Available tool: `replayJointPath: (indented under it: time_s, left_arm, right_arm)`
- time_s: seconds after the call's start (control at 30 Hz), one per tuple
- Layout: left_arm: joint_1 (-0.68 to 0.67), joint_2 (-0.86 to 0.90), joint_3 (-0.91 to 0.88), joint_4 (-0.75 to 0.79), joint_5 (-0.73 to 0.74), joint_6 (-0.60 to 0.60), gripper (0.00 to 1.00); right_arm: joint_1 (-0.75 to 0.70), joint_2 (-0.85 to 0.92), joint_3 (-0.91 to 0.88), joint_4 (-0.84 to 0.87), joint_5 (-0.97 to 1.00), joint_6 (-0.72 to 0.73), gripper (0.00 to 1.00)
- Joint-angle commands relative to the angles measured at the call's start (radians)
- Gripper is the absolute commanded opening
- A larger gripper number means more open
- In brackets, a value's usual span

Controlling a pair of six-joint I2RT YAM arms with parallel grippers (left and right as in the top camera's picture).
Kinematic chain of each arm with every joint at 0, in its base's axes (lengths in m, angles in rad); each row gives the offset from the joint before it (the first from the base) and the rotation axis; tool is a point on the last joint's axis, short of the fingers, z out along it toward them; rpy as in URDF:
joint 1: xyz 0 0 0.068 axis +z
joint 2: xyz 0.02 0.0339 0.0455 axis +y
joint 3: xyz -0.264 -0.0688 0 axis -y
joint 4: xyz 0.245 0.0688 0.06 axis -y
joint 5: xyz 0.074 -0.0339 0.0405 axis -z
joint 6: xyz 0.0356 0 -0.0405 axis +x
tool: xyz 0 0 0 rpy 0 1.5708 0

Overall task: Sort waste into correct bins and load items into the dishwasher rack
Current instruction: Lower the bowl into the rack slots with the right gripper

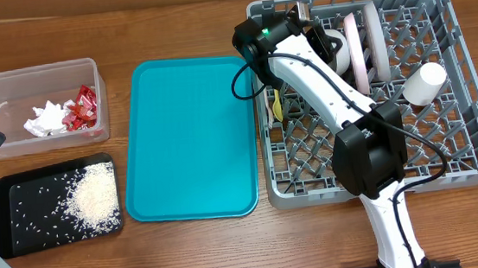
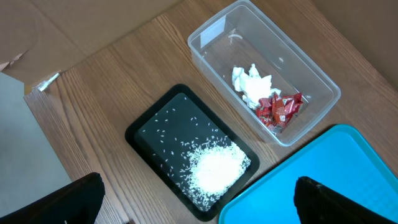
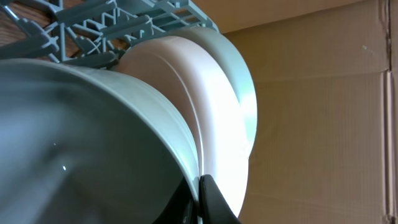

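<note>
Next, my right gripper lets go of the pale bowl in the grey dishwasher rack (image 1: 301, 94), next to the yellow cutlery.
My right gripper (image 3: 199, 202) is shut on the rim of the pale bowl (image 3: 93, 137), inside the grey dishwasher rack (image 1: 474, 144) at its far left part (image 1: 328, 44). Two plates (image 1: 357, 50) (image 1: 376, 35) stand on edge just right of the bowl. The white cup (image 1: 424, 83) lies in the rack, and yellow cutlery (image 1: 277, 105) sits at its left edge. My left gripper (image 2: 199, 214) is open and empty above the black tray (image 2: 146, 130), which holds rice (image 2: 214, 171). The clear tub (image 2: 205, 40) holds the napkin (image 2: 252, 84) and red wrappers (image 2: 280, 109).
The teal serving tray (image 1: 192, 138) lies between the bins and the rack. Brown cardboard stands behind the table's far edge. The right arm stretches across the rack from the front edge.
</note>
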Motion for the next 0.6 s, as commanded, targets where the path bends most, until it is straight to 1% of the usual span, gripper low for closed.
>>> replayJointPath:
  time_s: [0.0,0.57]
  left_arm:
    - [0.004,0.002,0.014,0.001,-0.003,-0.008,1.0]
    - [0.004,0.002,0.014,0.001,-0.003,-0.008,1.0]
  right_arm:
    - [0.013,-0.004,0.0,-0.002,-0.018,0.013,0.04]
    - [-0.03,0.0,0.0,0.021,0.019,-0.011,0.04]
